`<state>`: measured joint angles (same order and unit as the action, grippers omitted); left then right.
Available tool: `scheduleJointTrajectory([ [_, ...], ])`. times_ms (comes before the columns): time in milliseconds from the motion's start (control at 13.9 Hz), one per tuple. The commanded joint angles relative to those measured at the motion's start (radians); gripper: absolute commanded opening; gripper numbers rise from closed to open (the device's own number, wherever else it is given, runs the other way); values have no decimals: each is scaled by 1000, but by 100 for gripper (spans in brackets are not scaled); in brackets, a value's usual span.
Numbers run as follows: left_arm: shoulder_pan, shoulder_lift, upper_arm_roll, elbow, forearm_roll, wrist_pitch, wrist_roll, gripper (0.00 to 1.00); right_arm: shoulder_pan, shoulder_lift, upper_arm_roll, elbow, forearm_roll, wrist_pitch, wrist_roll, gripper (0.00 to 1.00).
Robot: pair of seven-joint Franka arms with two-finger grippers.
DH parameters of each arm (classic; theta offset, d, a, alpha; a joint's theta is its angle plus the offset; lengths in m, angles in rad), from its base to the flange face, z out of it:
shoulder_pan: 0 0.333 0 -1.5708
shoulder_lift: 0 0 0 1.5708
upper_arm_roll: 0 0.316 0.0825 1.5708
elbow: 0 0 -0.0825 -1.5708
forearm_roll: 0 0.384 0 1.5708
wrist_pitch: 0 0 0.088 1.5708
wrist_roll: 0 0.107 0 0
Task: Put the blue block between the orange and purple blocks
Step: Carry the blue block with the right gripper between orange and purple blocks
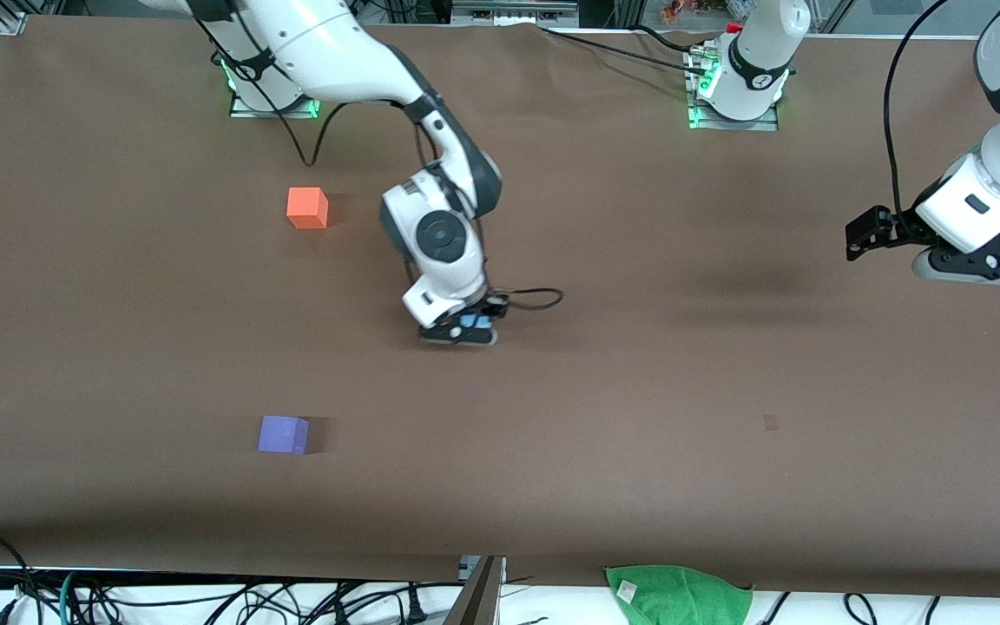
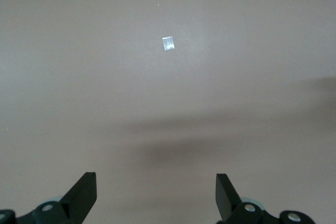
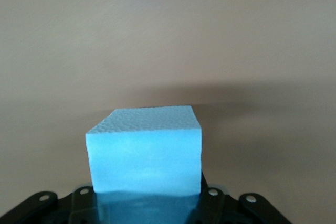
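I'll release the blue block with my right gripper on the bare table, midway (image 1: 296, 312) between the orange and purple blocks.
The orange block (image 1: 307, 208) sits on the brown table toward the right arm's end. The purple block (image 1: 283, 434) sits nearer the front camera, in about the same column. My right gripper (image 1: 463, 330) is shut on the light blue block (image 1: 474, 322) and holds it low over the middle of the table, off toward the left arm's end from both cubes. In the right wrist view the blue block (image 3: 144, 150) fills the space between the jaws. My left gripper (image 1: 866, 233) waits open and empty, high over the left arm's end of the table; its fingertips (image 2: 86, 184) stand wide apart.
A green cloth (image 1: 678, 595) lies at the table's front edge. A small tape mark (image 1: 770, 422) is on the table; it also shows in the left wrist view (image 2: 168, 43). A black cable (image 1: 539, 299) loops beside the right wrist.
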<state>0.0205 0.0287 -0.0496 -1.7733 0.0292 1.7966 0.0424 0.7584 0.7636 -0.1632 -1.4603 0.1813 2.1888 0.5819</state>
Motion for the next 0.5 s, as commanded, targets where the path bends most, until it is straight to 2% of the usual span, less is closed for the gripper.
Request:
scheduleJointTrajectory([
  [0, -5, 25, 2, 54, -9, -13, -16, 100, -121, -136, -7, -98, 4, -141, -193, 0],
  [72, -5, 25, 2, 55, -8, -11, -16, 100, -152, -191, -25, -186, 4, -126, -265, 0],
  [288, -7, 28, 2, 66, -6, -13, -18, 100, -162, -341, -140, -490, 4, -2, -454, 0],
  [431, -7, 30, 2, 64, -8, -17, -16, 100, -162, -363, -176, -629, 9, 130, -496, 0],
])
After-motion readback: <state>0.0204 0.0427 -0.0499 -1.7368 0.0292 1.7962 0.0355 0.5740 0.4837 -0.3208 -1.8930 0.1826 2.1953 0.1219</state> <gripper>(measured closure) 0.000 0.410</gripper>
